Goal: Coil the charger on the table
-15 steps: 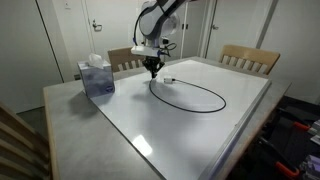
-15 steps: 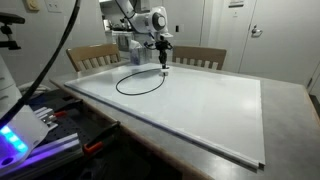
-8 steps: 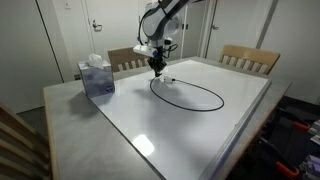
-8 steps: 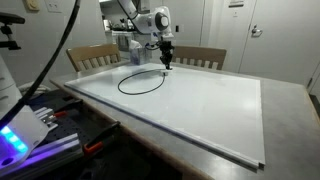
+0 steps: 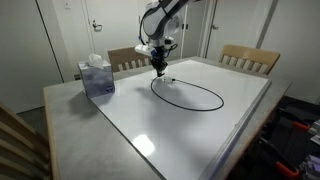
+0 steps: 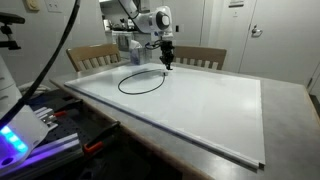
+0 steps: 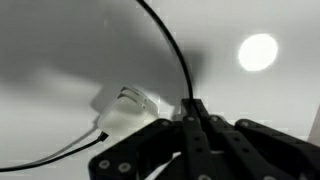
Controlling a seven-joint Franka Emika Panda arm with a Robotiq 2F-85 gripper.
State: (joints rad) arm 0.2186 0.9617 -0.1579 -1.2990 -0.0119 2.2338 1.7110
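Note:
My gripper is holding the cable. It will let go of the cable on the bare white table (image 5: 200,80) just behind the cable loop, past the white plug block.
The charger (image 5: 196,104) is a thin black cable lying in one loop on the white table (image 5: 190,125); it also shows in the other exterior view (image 6: 140,82). A small white plug block (image 7: 128,105) lies at the loop's end. My gripper (image 5: 157,70) holds the loop's far end, also seen in an exterior view (image 6: 167,63). In the wrist view the fingers (image 7: 193,112) are pressed together on the cable (image 7: 168,45), which runs up and away from them.
A blue tissue box (image 5: 96,77) stands on the table's grey edge. Wooden chairs (image 5: 250,58) stand behind the table. Equipment and cables (image 6: 30,125) crowd one side in an exterior view.
The gripper has moved slightly along the table with the cable end, reshaping the loop a little. Between half a second ago and now almost nothing moved.

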